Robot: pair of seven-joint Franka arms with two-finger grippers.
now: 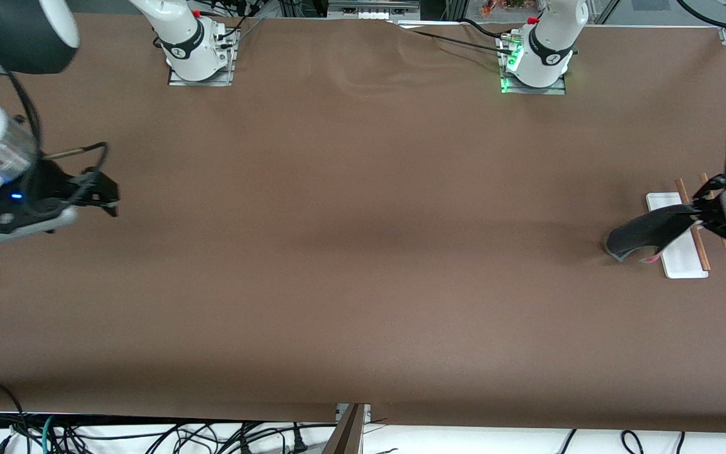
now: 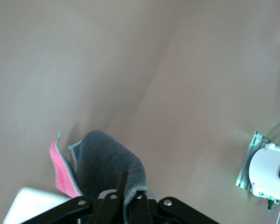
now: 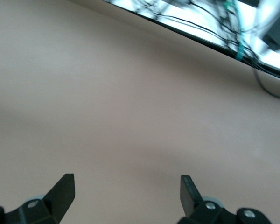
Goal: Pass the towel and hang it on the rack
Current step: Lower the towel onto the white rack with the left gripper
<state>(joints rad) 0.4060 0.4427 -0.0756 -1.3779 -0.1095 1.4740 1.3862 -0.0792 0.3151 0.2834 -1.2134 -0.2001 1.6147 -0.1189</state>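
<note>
The dark grey towel will be let go by my left gripper across the rack's wooden rods (image 1: 705, 221), partly over its white base. The towel now still hangs from my left gripper.
The towel (image 1: 643, 233) is dark grey with a pink-red underside and a light grey hem. My left gripper (image 1: 698, 217) is shut on one end of it over the rack (image 1: 684, 258). The towel's free end droops toward the table beside the rack's white base. The rack's two wooden rods (image 1: 725, 243) run under the gripper. In the left wrist view the towel (image 2: 107, 161) hangs from the shut fingers, its pink side (image 2: 60, 170) showing, with the white base (image 2: 30, 205) below. My right gripper (image 1: 108, 192) is open and empty above the table at the right arm's end; its fingers (image 3: 65, 189) stand wide apart.
The brown table (image 1: 363, 252) carries nothing else. Both arm bases (image 1: 199, 50) stand along its edge farthest from the front camera. Cables hang below the table's near edge (image 1: 149, 435).
</note>
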